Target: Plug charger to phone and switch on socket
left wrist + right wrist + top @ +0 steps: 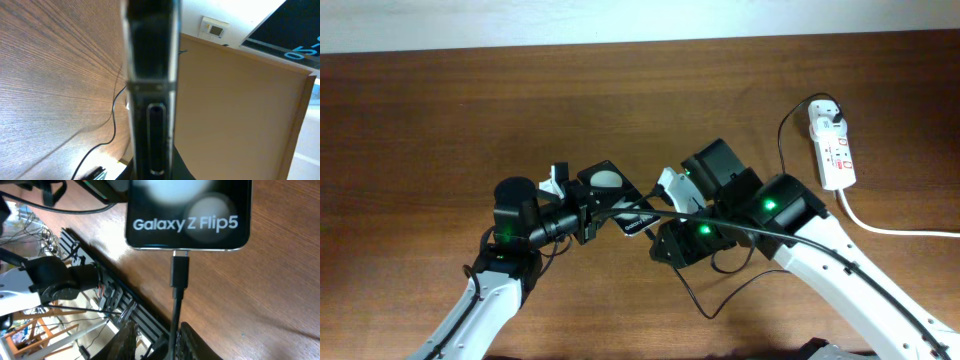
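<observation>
My left gripper has the phone. Next, I let go of it with that gripper on the brown table (659,187), close beside the fingers of my right gripper. The phone is still held above the table.
The phone (610,185) is a black glossy slab held above the table, and my left gripper (588,208) is shut on it. The left wrist view shows the phone (152,75) edge-on. In the right wrist view the phone (187,215) shows white lettering at its near end. The charger's plug tip (180,272) sits in the port at that end. Its thin black cable runs down between the fingers of my right gripper (161,341), which stands open just behind the plug. The cable lies close to the right finger (197,342). The white socket (832,150) lies at the far right.
A thick white cord (890,228) leads from the socket to the right edge. The charger's black cable (782,140) loops from the socket's far end down past the right arm (850,260). Brown table (470,110) stretches to the left and back.
</observation>
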Controlling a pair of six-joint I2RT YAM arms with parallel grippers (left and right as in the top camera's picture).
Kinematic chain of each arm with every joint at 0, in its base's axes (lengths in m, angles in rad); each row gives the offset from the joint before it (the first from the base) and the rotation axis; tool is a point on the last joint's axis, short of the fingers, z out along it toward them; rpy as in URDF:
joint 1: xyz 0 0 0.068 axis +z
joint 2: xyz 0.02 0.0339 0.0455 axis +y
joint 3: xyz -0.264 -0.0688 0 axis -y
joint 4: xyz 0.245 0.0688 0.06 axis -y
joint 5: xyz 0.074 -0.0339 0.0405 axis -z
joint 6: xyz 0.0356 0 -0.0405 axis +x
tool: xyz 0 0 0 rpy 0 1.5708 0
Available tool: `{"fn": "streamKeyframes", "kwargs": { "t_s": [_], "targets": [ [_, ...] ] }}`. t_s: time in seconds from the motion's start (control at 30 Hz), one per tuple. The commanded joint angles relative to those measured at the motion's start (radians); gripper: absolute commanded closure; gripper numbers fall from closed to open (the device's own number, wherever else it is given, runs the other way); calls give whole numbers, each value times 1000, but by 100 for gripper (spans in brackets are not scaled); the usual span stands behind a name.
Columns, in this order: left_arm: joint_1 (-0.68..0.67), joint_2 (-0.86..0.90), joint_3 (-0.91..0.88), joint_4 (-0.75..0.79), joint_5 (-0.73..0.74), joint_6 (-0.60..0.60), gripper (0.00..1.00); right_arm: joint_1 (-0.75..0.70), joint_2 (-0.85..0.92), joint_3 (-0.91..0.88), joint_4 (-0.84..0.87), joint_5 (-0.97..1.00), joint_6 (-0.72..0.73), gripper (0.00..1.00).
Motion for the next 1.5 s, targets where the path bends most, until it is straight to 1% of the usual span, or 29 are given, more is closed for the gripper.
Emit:
{"fn": "streamKeyframes", "kwargs": {
  "t_s": [0.0, 0.13, 0.27, 0.33, 0.37, 0.43, 0.57, 0.7, 0.77, 0.83, 0.9, 1.0, 1.03, 1.1, 1.13, 1.17, 1.27, 1.33, 1.4, 1.47],
  "targets": [
    [0, -6, 18, 13, 8, -27, 100, 3, 5, -41, 34, 9, -1, 73],
    [0, -6, 18, 12, 19, -12, 100, 3, 5, -41, 71, 9, 2, 89],
    [-1, -6, 18, 12, 30, -11, 100, 3, 5, -41, 85, 9, 2, 96],
    [-12, -6, 18, 12, 55, 48, 100, 3, 5, -41, 100, 9, 2, 96],
    [-18, -6, 18, 13, 70, 53, 100, 3, 5, -41, 105, 9, 1, 96],
    [-29, -6, 18, 30, 101, 56, 100, 3, 5, -41, 117, 9, 2, 96],
    [-31, -6, 18, 140, 155, 55, 100, 3, 5, -41, 146, 9, 2, 96],
    [-31, -6, 18, 139, 197, 56, 100, 3, 5, -41, 184, 9, 2, 96],
    [-31, -6, 18, 138, 220, 135, 100, 3, 5, -41, 208, 9, 2, 96],
    [-31, -6, 18, 136, 237, 165, 100, 3, 5, -41, 216, 9, 1, 96],
    [-31, -6, 18, 136, 255, 239, 100, 3, 5, -41, 231, 9, 1, 96],
    [-31, -6, 18, 136, 271, 243, 100, 3, 5, -41, 253, 9, 1, 96],
    [-30, -6, 18, 136, 269, 243, 100, 3, 5, -41, 253, 9, 1, 95],
    [-30, -6, 18, 135, 252, 249, 100, 2, 5, -41, 230, 9, 1, 84],
    [-30, -6, 18, 135, 243, 266, 100, 2, 5, -41, 214, 9, 1, 80],
    [-30, -6, 18, 125, 216, 309, 100, 2, 5, -41, 185, 10, 0, 69],
    [-30, -6, 18, 50, 149, 391, 100, 0, 3, -41, 137, 10, -3, 66],
    [-30, -6, 18, -106, 52, 499, 100, 0, -11, -41, 73, 72, -2, 66],
    [-30, -6, 21, -133, 34, 513, 100, 0, -36, -41, 35, 137, 0, 65],
    [-30, -6, 45, -166, 0, 543, 100, 0, -69, -41, 11, 160, 2, 52]
  ]
}}
